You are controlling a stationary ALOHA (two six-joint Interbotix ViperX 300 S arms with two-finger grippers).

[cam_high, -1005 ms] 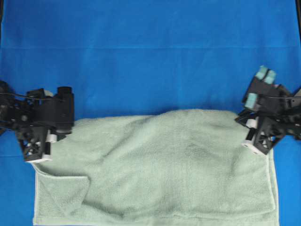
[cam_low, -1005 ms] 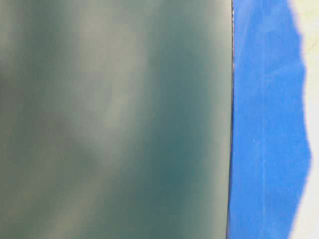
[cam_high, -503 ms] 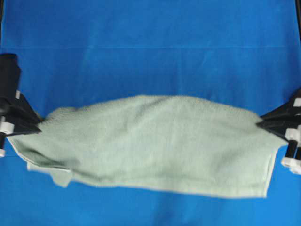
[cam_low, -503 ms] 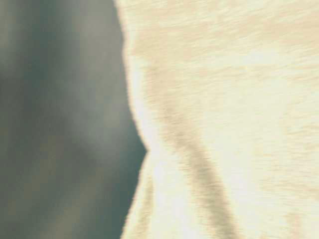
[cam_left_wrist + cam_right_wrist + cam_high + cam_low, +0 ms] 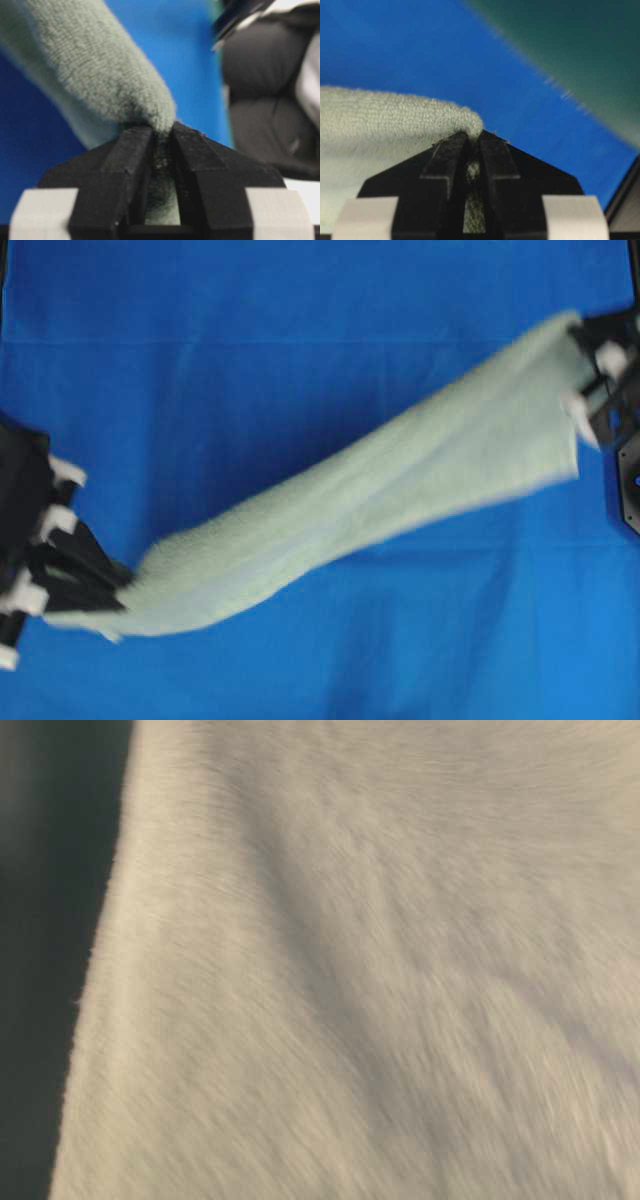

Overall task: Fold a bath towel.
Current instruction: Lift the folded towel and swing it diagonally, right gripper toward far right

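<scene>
I will use my left gripper to set its end of the bath towel down on the bare blue cloth (image 5: 107, 510), beside that gripper's black fingers.
The bath towel (image 5: 360, 505), pale sage-green terry, hangs stretched in the air as a long diagonal band from lower left to upper right over the blue cloth. My left gripper (image 5: 118, 592) is shut on its lower-left end; in the left wrist view the towel (image 5: 95, 65) is pinched between the black jaws of the left gripper (image 5: 161, 131). My right gripper (image 5: 578, 360) is shut on the upper-right end; the right wrist view shows the towel (image 5: 380, 125) clamped at the right gripper (image 5: 474, 135). In the table-level view the towel (image 5: 380, 960) fills nearly the whole frame, blurred.
A smooth bright blue cloth (image 5: 300, 330) covers the whole table under the towel. Dark grey objects beyond the table's edge show at the right of the left wrist view. A dark edge (image 5: 630, 490) runs along the right side overhead.
Both grippers lifted the towel off the cloth. The right end swung up and away to the upper right, the left end rose and moved toward the lower left, and the towel drew into a narrow diagonal band.
</scene>
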